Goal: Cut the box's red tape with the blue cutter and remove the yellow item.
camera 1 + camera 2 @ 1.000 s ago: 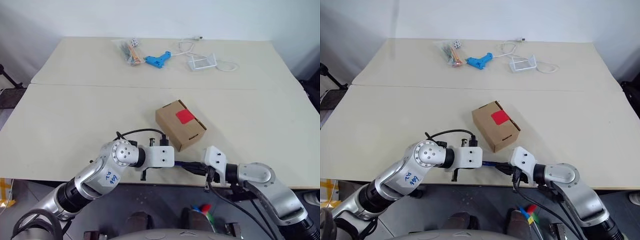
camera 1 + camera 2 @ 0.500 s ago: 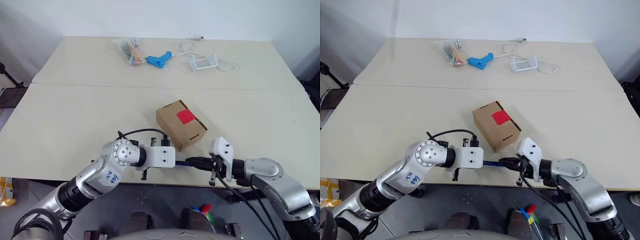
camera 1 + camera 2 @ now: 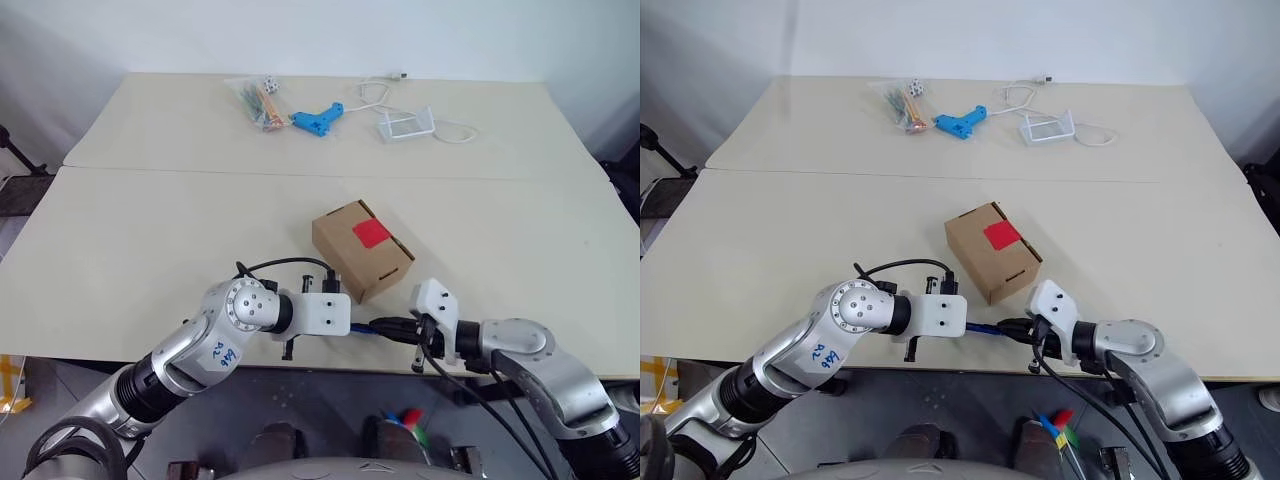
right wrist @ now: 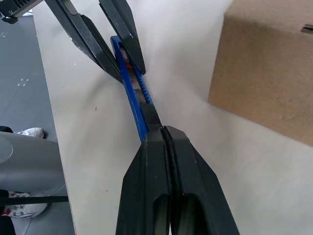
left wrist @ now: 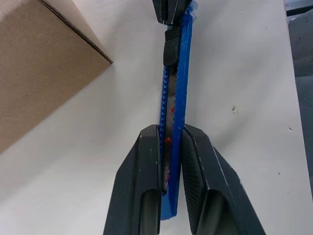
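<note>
The blue cutter's body leans over in my left gripper, so I need to open that gripper, take the cutter's tip [image 5: 169,209] with the cutter flat, and then push the slider.
The brown cardboard box [image 3: 362,250] sits on the near table with the red tape [image 3: 371,233] across its top. Just in front of it, by the table's front edge, the blue cutter [image 5: 178,73] is tipped partly onto its side between my two hands. My left gripper [image 5: 170,134] is shut on one end of the cutter. My right gripper [image 4: 167,131] is shut on nothing near the other end, its tips against the cutter's black slider. Both grippers stay apart from the box. The yellow item is in view at the left, beyond the table's front edge.
At the back of the far table lie a light-blue gun-shaped tool [image 3: 316,118], a clear bag of coloured sticks [image 3: 258,102] and a clear holder with a white cable [image 3: 405,124]. The table's front edge [image 3: 300,352] runs right below my hands.
My right wrist has rolled a little while the gripper's closed tips press at the cutter's slider. The left hand, the cutter and the box have stayed in place.
</note>
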